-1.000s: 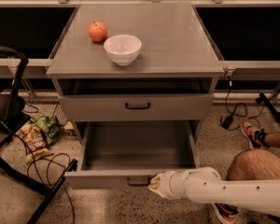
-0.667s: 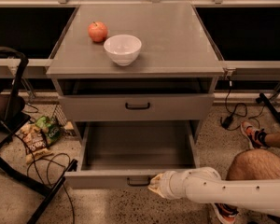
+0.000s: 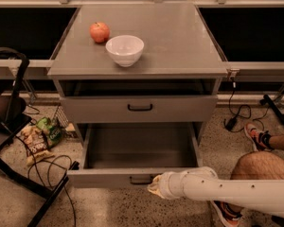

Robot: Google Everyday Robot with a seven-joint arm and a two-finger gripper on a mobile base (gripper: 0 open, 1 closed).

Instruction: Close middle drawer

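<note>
Next, my gripper releases the middle drawer's handle farther in toward the cabinet, straight (image 3: 140, 156) below the top drawer's black handle.
The grey cabinet (image 3: 137, 63) has its middle drawer (image 3: 109, 178) pulled far out, an empty grey tray with a low front and a small black bar handle (image 3: 140, 179). The top drawer (image 3: 138, 109) above it is slightly open, with its own black handle. My gripper (image 3: 154, 186) is at the end of the white arm (image 3: 227, 193) that comes in from the lower right. It sits right at the middle drawer's front, just right of the handle.
A red apple (image 3: 99, 32) and a white bowl (image 3: 125, 50) stand on the cabinet top. A person's leg (image 3: 260, 167) and shoe are at the right. Snack bags (image 3: 40, 136), cables and a black chair frame (image 3: 9, 122) lie on the floor at the left.
</note>
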